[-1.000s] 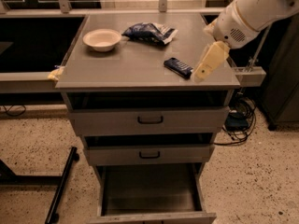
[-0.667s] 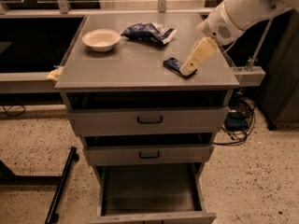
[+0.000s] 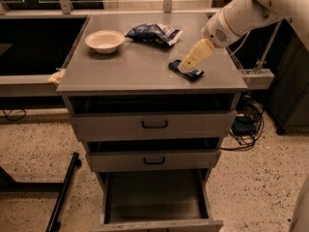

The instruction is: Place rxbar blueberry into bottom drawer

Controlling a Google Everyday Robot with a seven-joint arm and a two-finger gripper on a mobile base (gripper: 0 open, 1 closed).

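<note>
The gripper will close across the middle of the rxbar blueberry [image 3: 186,70] and leave both ends of the bar free.
The rxbar blueberry [image 3: 190,72], a small flat dark navy bar, lies on the grey cabinet top [image 3: 125,66] near its right front. My gripper [image 3: 186,67] reaches in from the upper right, and its pale fingers hang over the bar without touching it. The bottom drawer [image 3: 153,195] is pulled open at the foot of the cabinet, and its plain grey inside shows nothing in it.
A white bowl [image 3: 104,40] sits at the back left of the top. A crinkled blue-and-white bag [image 3: 153,33] lies behind the bar. Two shallower drawers with black handles [image 3: 154,124] are slightly open above the bottom one. Cables lie on the floor to the right.
My gripper has moved left and slightly back, from just right of the bar to over it. The bar, bowl and bag have not moved.
</note>
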